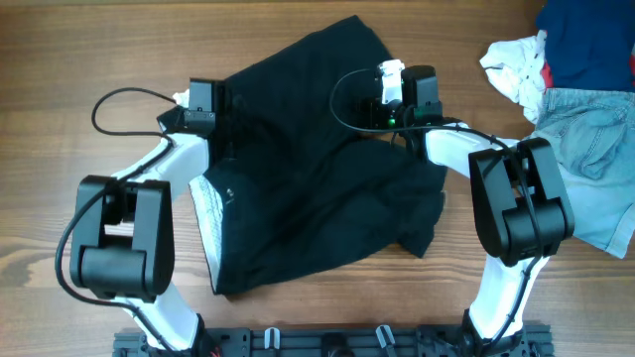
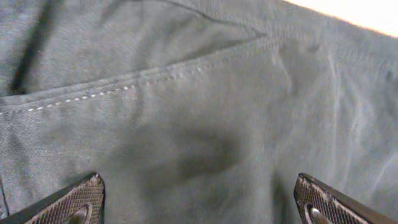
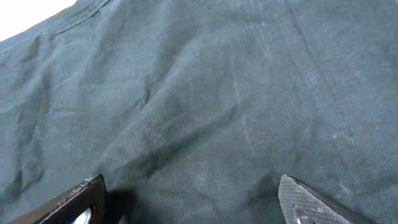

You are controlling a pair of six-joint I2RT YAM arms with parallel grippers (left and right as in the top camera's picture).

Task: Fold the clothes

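Next, my right gripper goes to the black garment and grabs the middle of the near leg's hem (image 1: 433, 210), opposite the pale grey waistband lining.
The black garment (image 1: 308, 169) lies spread and rumpled across the middle of the table, its pale grey waistband lining (image 1: 206, 210) showing at the left edge. My left gripper (image 1: 220, 104) is open over its upper left part. In the left wrist view the fingers (image 2: 199, 199) stand wide apart just above the cloth (image 2: 186, 112), near a stitched pocket seam. My right gripper (image 1: 382, 97) is open over the upper right part. In the right wrist view its fingers (image 3: 196, 202) straddle wrinkled black cloth (image 3: 205, 106).
At the right edge lie a white crumpled cloth (image 1: 516, 64), a navy blue garment (image 1: 590, 45) and light blue denim shorts (image 1: 595, 159). The wooden table (image 1: 79, 59) shows bare at the left and along the front.
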